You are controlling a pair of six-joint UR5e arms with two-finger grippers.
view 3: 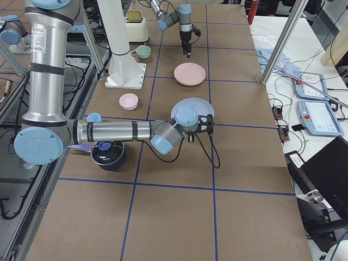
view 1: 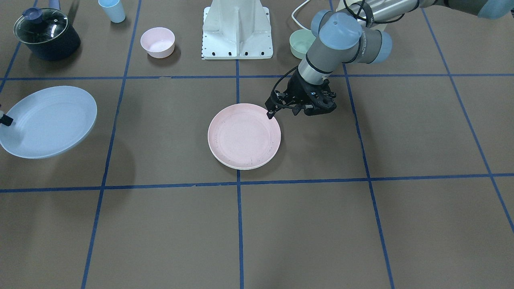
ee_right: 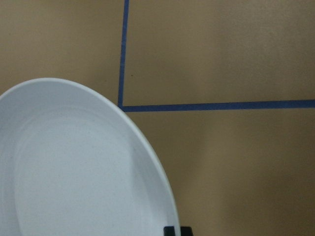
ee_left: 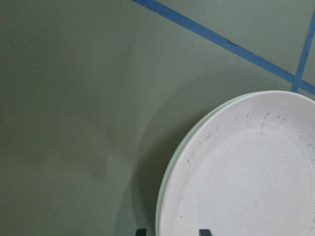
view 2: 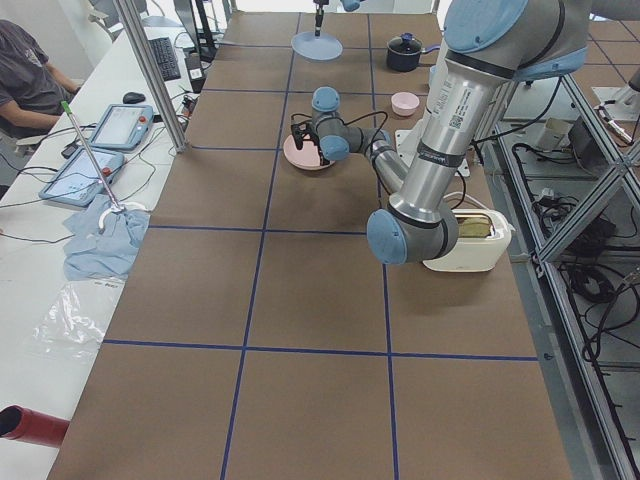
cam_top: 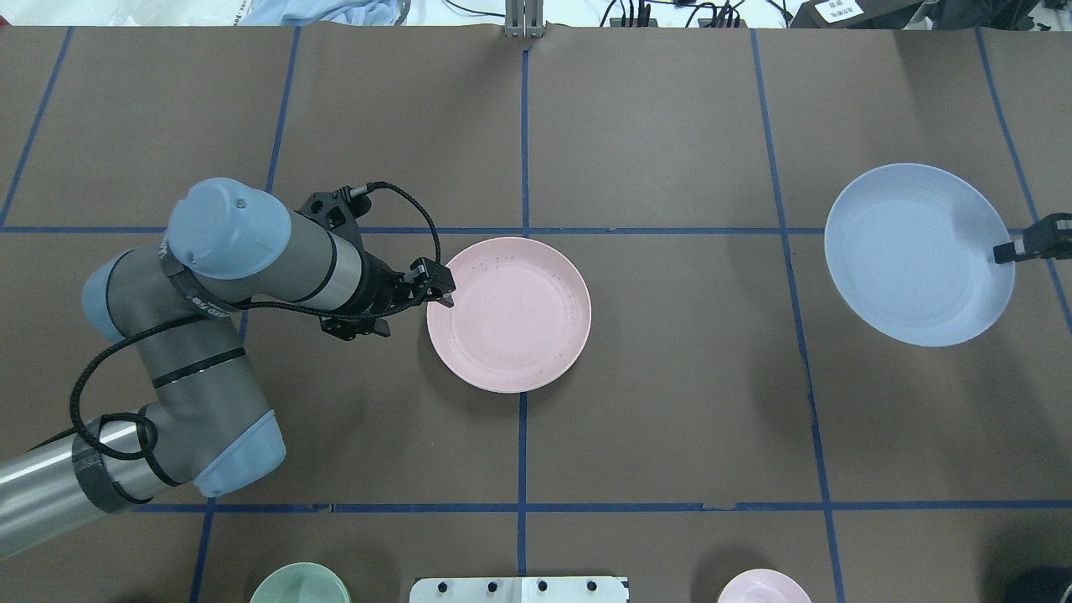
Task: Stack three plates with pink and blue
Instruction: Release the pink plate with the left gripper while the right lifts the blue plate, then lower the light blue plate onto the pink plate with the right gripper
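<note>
I need to release the pale blue plate with my right gripper on top of the pale pink plate (view 1: 244,135) at the table's middle.
A pale pink plate (view 1: 243,134) lies on a cream-white plate (view 1: 237,165) at the table's middle; only a thin rim of the cream one shows. My left gripper (cam_top: 448,295) is open, its fingertips hovering above the pink plate's (ee_left: 246,172) rim. My right gripper (cam_top: 1005,251) is shut on the rim of a pale blue plate (cam_top: 917,251) and holds it tilted above the table, far to the pink plate's right in the overhead view. The blue plate also shows in the front view (view 1: 48,122) and in the right wrist view (ee_right: 74,172).
Near the robot's base (view 1: 237,32) stand a small pink bowl (view 1: 157,42) and a mint-green bowl (view 1: 302,43). A dark pot with a glass lid (view 1: 46,34) and a blue cup (view 1: 112,10) stand at the corner on my right side.
</note>
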